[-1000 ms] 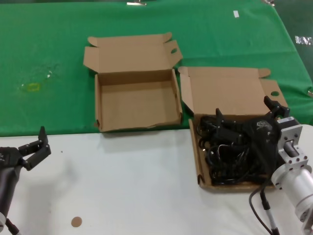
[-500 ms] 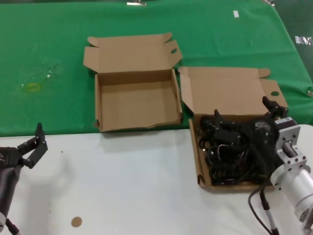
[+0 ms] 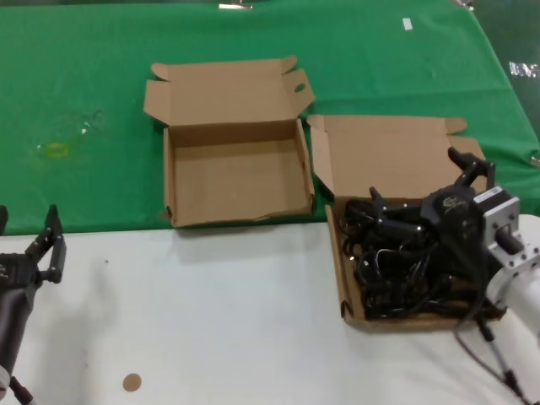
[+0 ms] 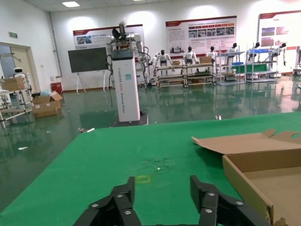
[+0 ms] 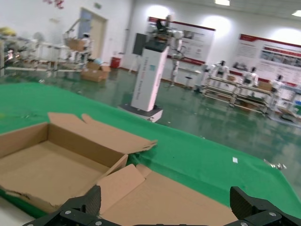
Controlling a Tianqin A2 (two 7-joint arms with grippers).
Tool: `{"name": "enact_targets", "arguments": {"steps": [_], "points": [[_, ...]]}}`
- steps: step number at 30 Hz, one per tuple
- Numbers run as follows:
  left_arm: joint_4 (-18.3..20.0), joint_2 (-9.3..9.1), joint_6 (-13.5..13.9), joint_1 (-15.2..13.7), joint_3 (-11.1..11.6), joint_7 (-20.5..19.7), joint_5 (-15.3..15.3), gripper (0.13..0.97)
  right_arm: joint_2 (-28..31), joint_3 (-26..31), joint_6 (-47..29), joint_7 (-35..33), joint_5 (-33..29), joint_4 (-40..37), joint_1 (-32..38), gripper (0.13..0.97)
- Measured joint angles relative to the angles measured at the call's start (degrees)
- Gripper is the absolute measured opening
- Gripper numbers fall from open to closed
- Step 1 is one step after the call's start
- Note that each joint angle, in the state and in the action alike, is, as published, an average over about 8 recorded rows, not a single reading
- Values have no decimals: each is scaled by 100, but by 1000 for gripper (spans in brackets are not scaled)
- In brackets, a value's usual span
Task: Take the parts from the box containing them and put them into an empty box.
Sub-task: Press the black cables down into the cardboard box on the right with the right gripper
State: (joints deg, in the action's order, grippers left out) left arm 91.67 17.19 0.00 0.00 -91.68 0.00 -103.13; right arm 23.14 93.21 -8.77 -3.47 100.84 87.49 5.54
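Note:
The right gripper should grasp the middle of the black cord bundle (image 3: 425, 238) beside the parts box's lid flap.
The box containing the parts (image 3: 337, 268) sits at the right with its lid flap (image 3: 392, 156) open; black cord bundles (image 3: 392, 266) fill it. My right gripper (image 3: 415, 179) is open and empty just above the cords at the box's far side; in the right wrist view (image 5: 164, 200) it faces the lid flap (image 5: 178, 197). The empty box (image 3: 236, 181) with a wavy front rim lies left of it, and also shows in the right wrist view (image 5: 42, 169). My left gripper (image 3: 28, 224) is half closed and empty at the table's left edge, seen in its wrist view (image 4: 162, 188) beside the empty box (image 4: 263, 176).
A green cloth (image 3: 84, 76) covers the far half of the table; the near half is white (image 3: 211, 321). A small brown disc (image 3: 131, 382) lies near the front left. A yellowish mark (image 3: 57, 150) is on the cloth.
My right gripper has tilted up and shifted slightly right above the cords, still open. My left gripper has stayed in place and partly closed.

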Motion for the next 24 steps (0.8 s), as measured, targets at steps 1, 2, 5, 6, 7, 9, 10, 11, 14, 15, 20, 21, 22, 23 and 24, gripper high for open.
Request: {"name": "enact_targets", "arguments": {"steps": [1, 2, 5, 6, 7, 9, 10, 11, 14, 15, 20, 21, 22, 23, 24], "points": [[0, 0, 0, 0, 0, 0, 0, 520, 85, -5, -83, -4, 6, -24, 36, 966], [0, 0, 0, 0, 0, 0, 0, 494, 176, -9, -172, -9, 13, -50, 75, 966], [0, 0, 0, 0, 0, 0, 0, 418, 490, -3, -489, -14, 30, -128, 208, 966], [0, 0, 0, 0, 0, 0, 0, 393, 603, 6, -604, -14, 34, -155, 256, 966], [0, 0, 0, 0, 0, 0, 0, 368, 718, 20, -724, -11, 36, -182, 307, 966], [0, 0, 0, 0, 0, 0, 0, 342, 952, 55, -974, -9, 38, -240, 416, 966], [0, 0, 0, 0, 0, 0, 0, 342, 1067, 74, -1100, -12, 38, -272, 474, 966], [0, 0, 0, 0, 0, 0, 0, 342, 1180, 94, -1228, -21, 38, -308, 535, 966], [0, 0, 0, 0, 0, 0, 0, 310, 1507, 149, -1622, -89, 37, -437, 744, 966], [0, 0, 0, 0, 0, 0, 0, 294, 1607, 167, -1749, -122, 36, -484, 817, 966], [0, 0, 0, 0, 0, 0, 0, 213, 2029, 264, -2320, -302, 20, -694, 1155, 966], [0, 0, 0, 0, 0, 0, 0, 213, 2099, 287, -2422, -334, 13, -723, 1212, 966], [0, 0, 0, 0, 0, 0, 0, 206, 2166, 313, -2521, -365, 4, -748, 1265, 966], [0, 0, 0, 0, 0, 0, 0, 199, 2233, 343, -2621, -393, -8, -766, 1317, 966], [0, 0, 0, 0, 0, 0, 0, 191, 2304, 378, -2730, -420, -23, -782, 1372, 966]]}}
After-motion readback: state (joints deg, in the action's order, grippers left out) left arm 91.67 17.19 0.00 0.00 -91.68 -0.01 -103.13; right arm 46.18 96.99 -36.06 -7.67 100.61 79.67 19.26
